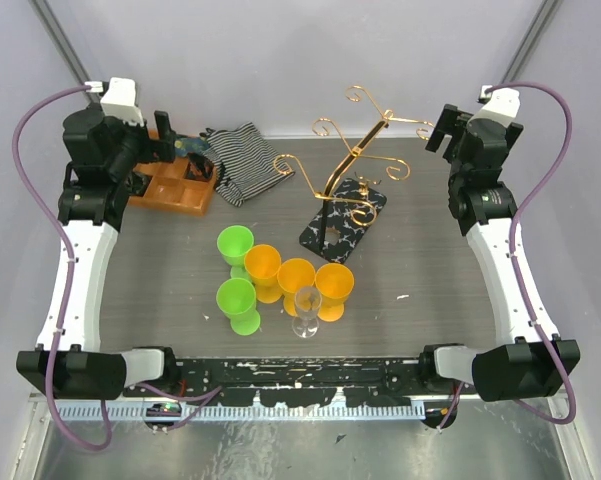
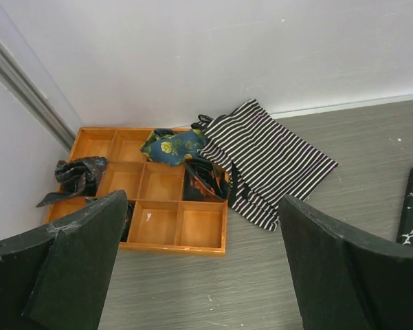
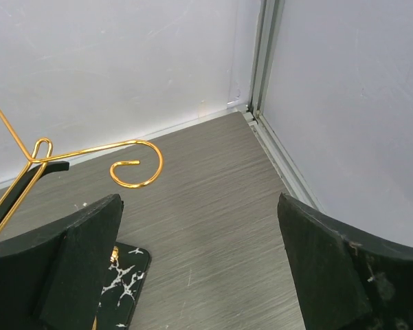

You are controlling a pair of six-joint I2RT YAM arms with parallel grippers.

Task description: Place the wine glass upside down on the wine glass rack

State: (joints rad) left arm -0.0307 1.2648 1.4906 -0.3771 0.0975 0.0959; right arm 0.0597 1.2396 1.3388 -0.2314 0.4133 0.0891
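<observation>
Next, my left gripper grips the rim (image 1: 219, 241) of the back green cup, nearer the striped cloth, opposite the orange cups.
The clear wine glass (image 1: 307, 310) stands upright near the table's front, beside the orange cups. The wine glass rack (image 1: 355, 150), gold wire on a black speckled base (image 1: 342, 222), stands right of centre at the back. My left gripper (image 1: 172, 146) hovers open over the back left corner, far from the glass; nothing sits between its fingers (image 2: 203, 206). My right gripper (image 1: 438, 128) is open at the back right, just right of the rack. Its wrist view shows a gold scroll arm (image 3: 134, 165) and a corner of the base (image 3: 127, 275), with empty jaws (image 3: 199, 203).
An orange wooden compartment tray (image 1: 175, 188) holding folded cloths (image 2: 172, 146) sits at the back left, with a striped cloth (image 1: 245, 160) beside it. Two green cups (image 1: 235, 245) and three orange cups (image 1: 296, 275) cluster around the glass. Walls close the back and sides.
</observation>
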